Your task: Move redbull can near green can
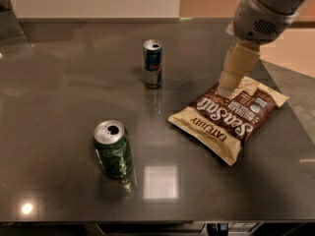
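My gripper is going to close on the upper half of the redbull can (pixel 152 54), since I need to move this can near the green can.
The redbull can (pixel 152 63), slim, blue and silver with a red mark, stands upright in the far middle of the dark table (pixel 59 82). The green can (pixel 113 149), wider with pale mottling and a silver top, stands upright at the near left. My gripper (pixel 229 86) hangs from the arm at the upper right, its tan fingers pointing down over the far end of a chip bag, well to the right of the redbull can. It holds nothing that I can see.
A brown and cream chip bag (pixel 229 119) lies flat on the right part of the table. The table's right edge (pixel 290 107) runs diagonally beside it. A pale wall stands behind the table's far edge.
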Robot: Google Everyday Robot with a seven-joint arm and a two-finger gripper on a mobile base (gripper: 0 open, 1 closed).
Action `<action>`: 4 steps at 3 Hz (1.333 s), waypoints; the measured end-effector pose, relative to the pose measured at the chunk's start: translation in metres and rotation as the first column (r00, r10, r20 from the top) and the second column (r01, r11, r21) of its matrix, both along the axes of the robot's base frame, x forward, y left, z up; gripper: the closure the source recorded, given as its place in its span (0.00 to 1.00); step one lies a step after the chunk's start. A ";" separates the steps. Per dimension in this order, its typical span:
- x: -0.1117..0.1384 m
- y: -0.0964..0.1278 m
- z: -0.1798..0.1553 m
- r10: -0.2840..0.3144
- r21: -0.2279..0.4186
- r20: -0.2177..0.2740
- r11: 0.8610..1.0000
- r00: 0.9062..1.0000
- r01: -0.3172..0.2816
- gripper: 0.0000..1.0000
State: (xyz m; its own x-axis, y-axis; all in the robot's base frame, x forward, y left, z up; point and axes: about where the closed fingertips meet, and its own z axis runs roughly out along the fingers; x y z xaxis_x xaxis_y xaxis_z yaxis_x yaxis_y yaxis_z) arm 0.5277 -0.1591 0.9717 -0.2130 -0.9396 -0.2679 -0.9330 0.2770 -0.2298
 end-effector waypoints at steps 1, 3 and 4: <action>0.037 0.023 -0.006 -0.018 0.045 0.017 0.999 1.000 0.017 0.00; 0.095 0.067 -0.024 -0.098 0.157 -0.022 0.983 0.995 0.100 0.00; 0.119 0.085 -0.033 -0.136 0.191 -0.047 0.971 0.990 0.142 0.00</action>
